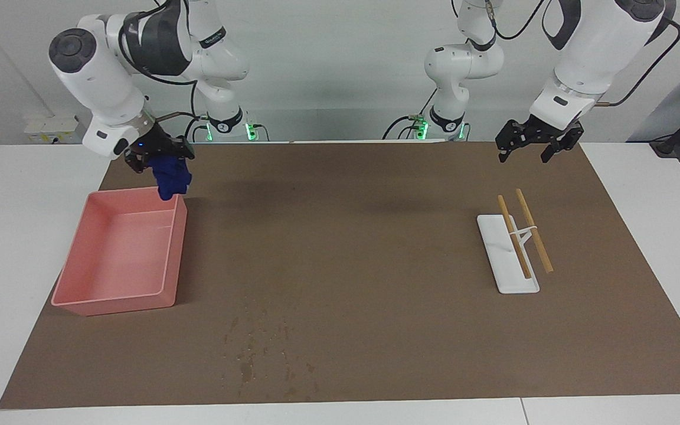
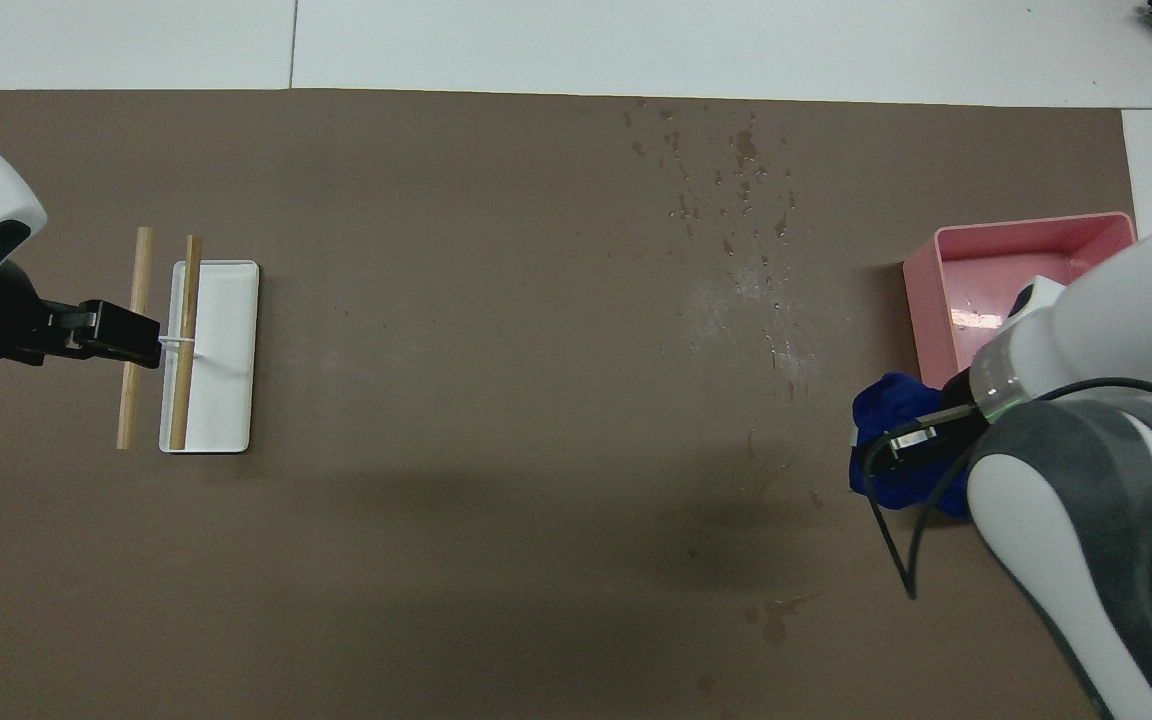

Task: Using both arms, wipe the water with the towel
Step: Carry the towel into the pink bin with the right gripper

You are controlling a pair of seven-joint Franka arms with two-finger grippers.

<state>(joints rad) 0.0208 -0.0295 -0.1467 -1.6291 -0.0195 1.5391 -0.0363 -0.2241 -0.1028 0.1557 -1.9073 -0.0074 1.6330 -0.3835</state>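
Note:
The dark blue towel, now hanging over the pink bin's corner, will be let go by my right gripper around the middle of the pink bin's bottom (image 2: 1047, 377).
A dark blue towel (image 1: 172, 176) (image 2: 888, 425) hangs bunched from my right gripper (image 1: 160, 154) (image 2: 921, 437), which is shut on it. It is in the air over the corner of the pink bin (image 1: 176, 254) (image 2: 921, 300) nearest the robots. Water (image 1: 252, 345) (image 2: 741, 215) lies as scattered drops and streaks on the brown mat (image 1: 346, 236), farther from the robots than the bin and toward the table's middle. My left gripper (image 1: 524, 157) (image 2: 136, 335) is open and holds nothing. It hangs over the mat at the left arm's end, above the rack.
The white rack carries two wooden sticks (image 1: 533, 231) (image 2: 141, 270) at the left arm's end. The pink bin holds nothing that I can see. White tabletop surrounds the mat.

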